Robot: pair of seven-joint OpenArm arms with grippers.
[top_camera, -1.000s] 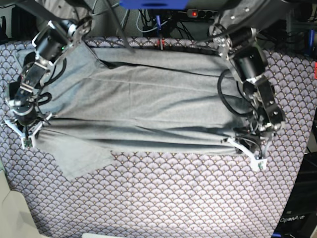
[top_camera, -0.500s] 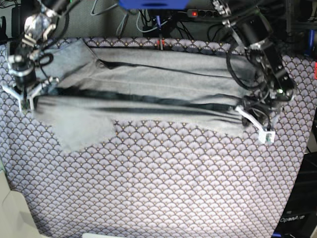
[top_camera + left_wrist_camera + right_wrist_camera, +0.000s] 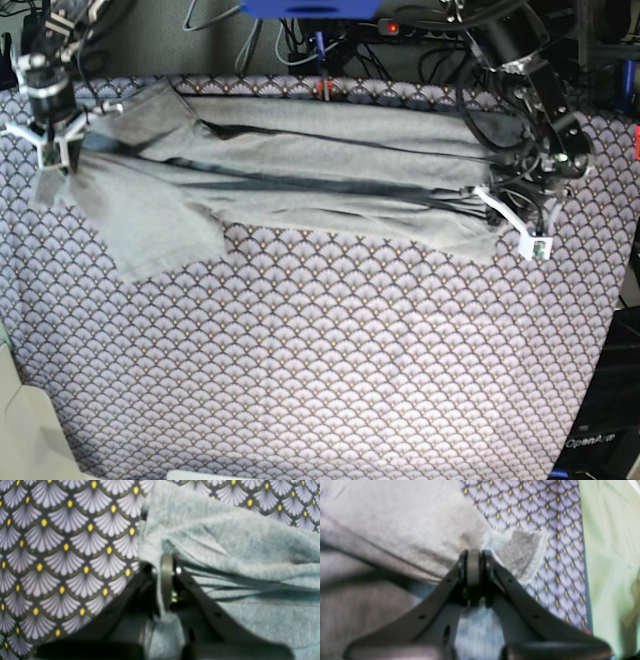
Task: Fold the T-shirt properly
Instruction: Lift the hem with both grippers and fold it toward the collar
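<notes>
Next, my left gripper lets go of the bunched fabric on the far edge of the T-shirt's flat near layer (image 3: 498, 188) (image 3: 168, 624).
The light grey T-shirt (image 3: 320, 165) lies stretched as a long band across the far part of the table, with one sleeve (image 3: 150, 235) spread toward me at the left. My right gripper (image 3: 55, 140) is at the shirt's left end, shut on a pinch of fabric (image 3: 517, 552), as the right wrist view shows. At the right end my left gripper (image 3: 505, 215) is shut on bunched fabric (image 3: 225, 537), which is pulled into taut folds behind the pads.
The purple-white scallop-patterned cloth (image 3: 320, 360) covers the whole table. Cables and a power strip (image 3: 395, 25) run behind the far edge. A pale green surface (image 3: 607, 555) borders the cloth in the right wrist view. A pale object (image 3: 25, 430) sits at the near left corner.
Both grippers have moved toward the far edge, carrying the shirt's near edge with them. The shirt has gone from a broad spread to a narrower band.
</notes>
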